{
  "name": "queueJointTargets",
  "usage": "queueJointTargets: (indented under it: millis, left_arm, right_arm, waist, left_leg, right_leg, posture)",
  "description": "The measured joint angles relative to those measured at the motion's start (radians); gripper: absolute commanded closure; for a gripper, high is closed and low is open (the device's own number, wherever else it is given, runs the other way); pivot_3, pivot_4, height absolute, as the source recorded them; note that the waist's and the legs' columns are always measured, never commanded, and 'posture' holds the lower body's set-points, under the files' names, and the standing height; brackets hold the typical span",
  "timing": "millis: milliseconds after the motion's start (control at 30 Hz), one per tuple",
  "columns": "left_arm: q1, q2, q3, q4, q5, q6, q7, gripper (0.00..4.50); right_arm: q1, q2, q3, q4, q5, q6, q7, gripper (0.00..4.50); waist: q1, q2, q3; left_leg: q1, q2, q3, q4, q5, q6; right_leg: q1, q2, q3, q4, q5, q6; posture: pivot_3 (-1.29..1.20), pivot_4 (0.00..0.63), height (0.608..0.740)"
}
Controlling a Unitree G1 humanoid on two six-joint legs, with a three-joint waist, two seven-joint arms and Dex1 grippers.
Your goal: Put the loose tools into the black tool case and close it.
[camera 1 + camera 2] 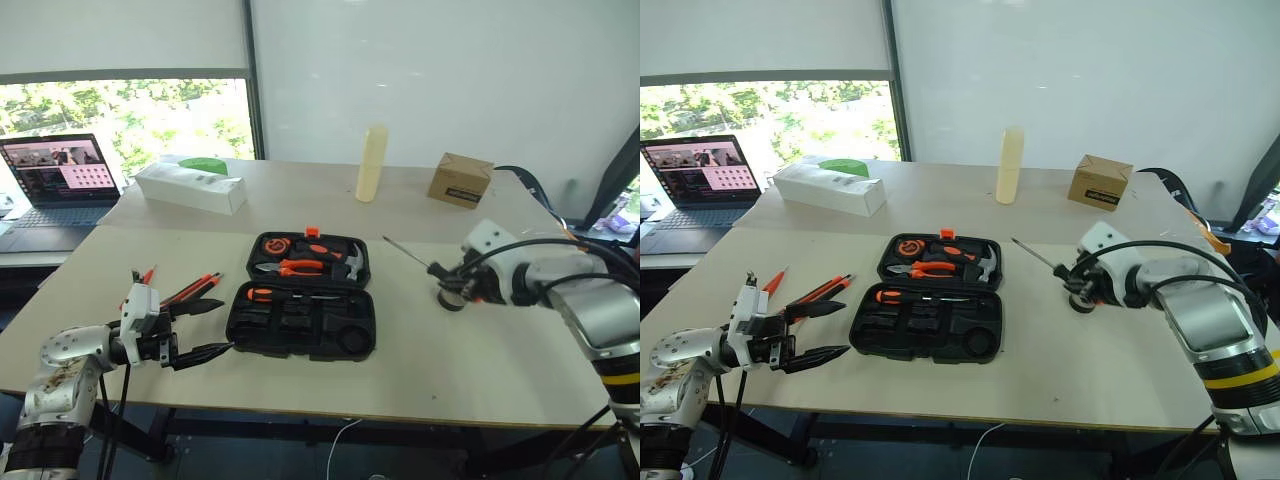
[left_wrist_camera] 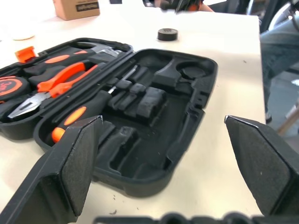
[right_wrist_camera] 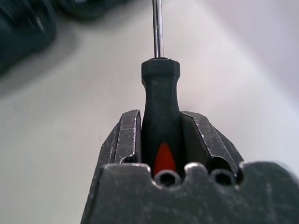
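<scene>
The screwdriver, now lifted off the table beside the case, will go down in the near half of the tool case (image 1: pixel 318 307), next to the black-orange screwdriver, from my right gripper.
The black tool case (image 1: pixel 352 322) lies open mid-table, with orange-handled pliers (image 1: pixel 297 267), a hammer and a tape measure in its far half. One black-orange screwdriver (image 2: pixel 70 122) sits in the near half. My right gripper (image 1: pixel 452 278) is shut on the handle of another screwdriver (image 1: pixel 410 253), lifted off the table to the right of the case, its shaft pointing towards the case. A small dark tape roll (image 1: pixel 451 299) lies just beneath it. My left gripper (image 1: pixel 225 328) stands open at the case's left edge, holding nothing. Orange-and-black loose tools (image 1: pixel 193 288) and an orange tester screwdriver (image 1: pixel 147 276) lie beside it.
A white oblong box (image 1: pixel 190 187) and a laptop (image 1: pixel 60 180) are at the far left. A pale cylinder (image 1: pixel 371 163) and a cardboard box (image 1: pixel 460 180) stand at the back. The table's front edge runs just below the case.
</scene>
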Motion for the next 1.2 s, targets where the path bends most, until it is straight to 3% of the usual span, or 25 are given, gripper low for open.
queueJointTargets:
  millis: [200, 400, 967, 1033, 1167, 1200]
  left_arm:
    - [0.075, -0.004, 0.019, -0.037, -0.004, 0.006, 0.040, 0.00]
    - [0.119, -0.004, 0.026, -0.061, -0.015, 0.007, 0.060, 0.00]
    - [0.129, -0.003, 0.025, -0.094, -0.017, 0.008, 0.078, 0.00]
    - [0.128, -0.002, 0.025, -0.094, -0.016, 0.008, 0.079, 0.00]
    - [0.128, 0.000, 0.024, -0.094, -0.016, 0.008, 0.081, 0.00]
    - [0.128, 0.002, 0.024, -0.094, -0.016, 0.008, 0.081, 0.00]
  right_arm:
    - [-0.155, 0.256, 0.292, 0.090, -0.084, -0.279, 0.199, 3.55]
    - [-0.255, 0.363, 0.403, 0.306, -0.224, -0.342, 0.224, 3.55]
    - [-0.330, 0.468, 0.430, 0.561, -0.365, -0.371, 0.257, 3.55]
    - [-0.333, 0.484, 0.424, 0.576, -0.371, -0.369, 0.257, 2.54]
    - [-0.333, 0.487, 0.367, 0.576, -0.352, -0.363, 0.280, 1.39]
    - [-0.333, 0.487, 0.346, 0.572, -0.332, -0.358, 0.293, 1.39]
  waist:
    - [-0.022, 0.000, 0.000]
    - [0.007, 0.000, 0.000]
    - [0.002, 0.000, 0.000]
    - [0.001, 0.000, 0.000]
    - [-0.001, 0.000, 0.000]
    - [-0.003, 0.000, 0.000]
  left_leg:
    - [0.002, 0.001, 0.000, -0.001, 0.002, -0.003]
    - [0.000, 0.000, 0.001, 0.000, 0.003, -0.004]
    - [-0.001, 0.000, 0.004, 0.000, 0.006, -0.010]
    - [-0.001, 0.000, 0.004, -0.001, 0.006, -0.010]
    - [-0.001, 0.001, 0.004, -0.001, 0.006, -0.010]
    - [-0.001, 0.001, 0.004, -0.001, 0.006, -0.010]
  right_leg:
    - [0.000, 0.001, 0.000, 0.005, 0.000, -0.003]
    - [0.000, -0.001, -0.002, 0.005, 0.001, -0.002]
    - [0.000, 0.000, -0.004, 0.005, 0.000, -0.003]
    - [0.000, 0.000, -0.004, 0.005, 0.000, -0.003]
    - [-0.001, 0.001, -0.004, 0.005, 0.000, -0.004]
    - [-0.001, 0.001, -0.004, 0.006, 0.000, -0.004]
  posture:
    - [0.00, 0.150, 0.740]
    - [0.00, 0.150, 0.740]
    - [0.00, 0.150, 0.740]
    - [0.00, 0.150, 0.740]
    - [0.00, 0.150, 0.740]
    - [0.00, 0.150, 0.740]
